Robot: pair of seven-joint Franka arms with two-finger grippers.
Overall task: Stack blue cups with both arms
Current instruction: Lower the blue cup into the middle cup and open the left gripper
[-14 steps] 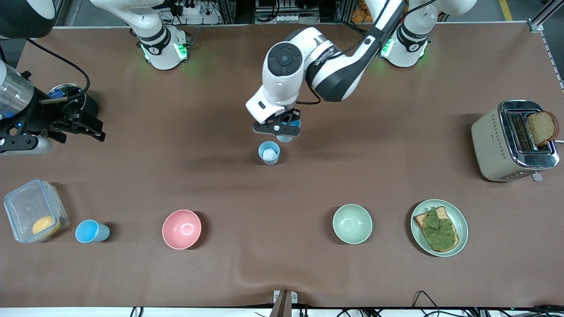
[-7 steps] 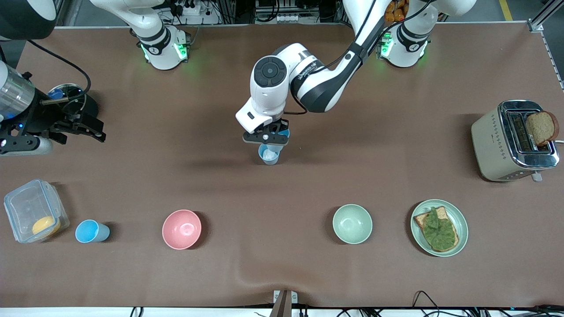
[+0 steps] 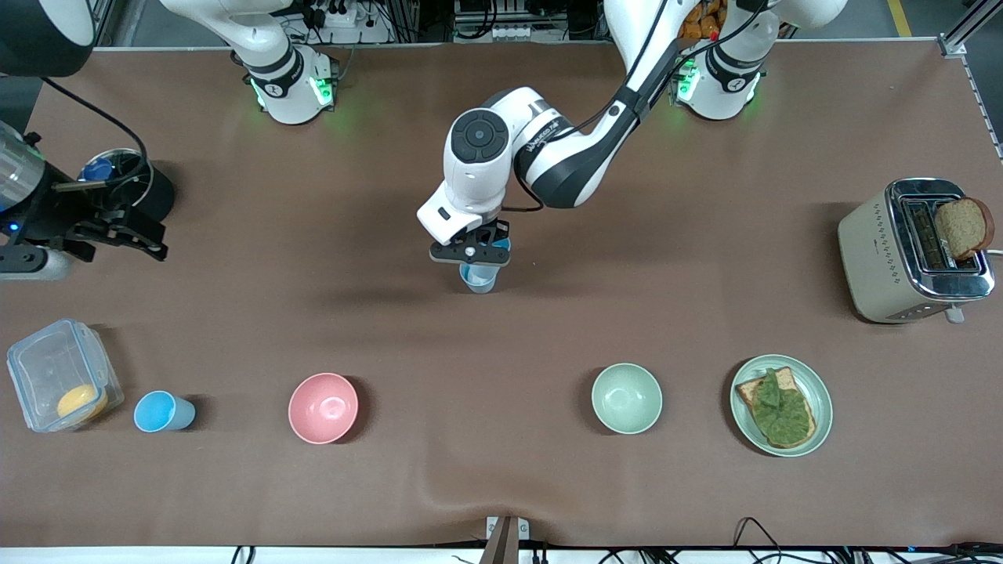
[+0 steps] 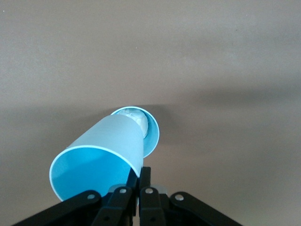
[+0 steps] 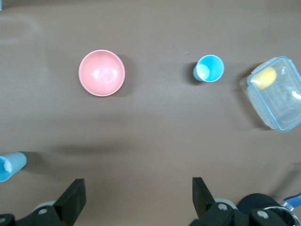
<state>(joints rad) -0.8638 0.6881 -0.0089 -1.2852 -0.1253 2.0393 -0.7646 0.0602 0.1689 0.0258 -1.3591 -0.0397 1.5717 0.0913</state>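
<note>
Next, my left gripper releases the sky-blue cup, now held tilted over the table's middle, inside the paler blue cup [image 3: 479, 276] [image 4: 141, 126] that stands on the table.
My left gripper [image 3: 470, 252] is shut on the rim of a sky-blue cup [image 4: 101, 160] and holds it tilted over the middle of the table. Its base is at the mouth of a paler blue cup [image 3: 479, 280] standing on the table, which has something white inside [image 4: 141, 120]. I cannot tell if the two cups touch. The gripper also shows in the left wrist view [image 4: 139, 176]. Another sky-blue cup [image 3: 161, 411] stands near the front edge at the right arm's end. My right gripper [image 3: 117, 233] is open and empty, up over that end of the table.
A pink bowl [image 3: 323, 407], a pale green bowl [image 3: 626, 398] and a plate with toast [image 3: 819, 392] lie along the front. A clear lidded box [image 3: 55, 368] is beside the lone cup. A toaster [image 3: 878, 251] stands at the left arm's end, a black pot [image 3: 153, 188] by the right gripper.
My left gripper carried the sky-blue cup toward the right arm's end and down onto the mouth of the paler cup. My right gripper drifted slightly away from the table's middle.
</note>
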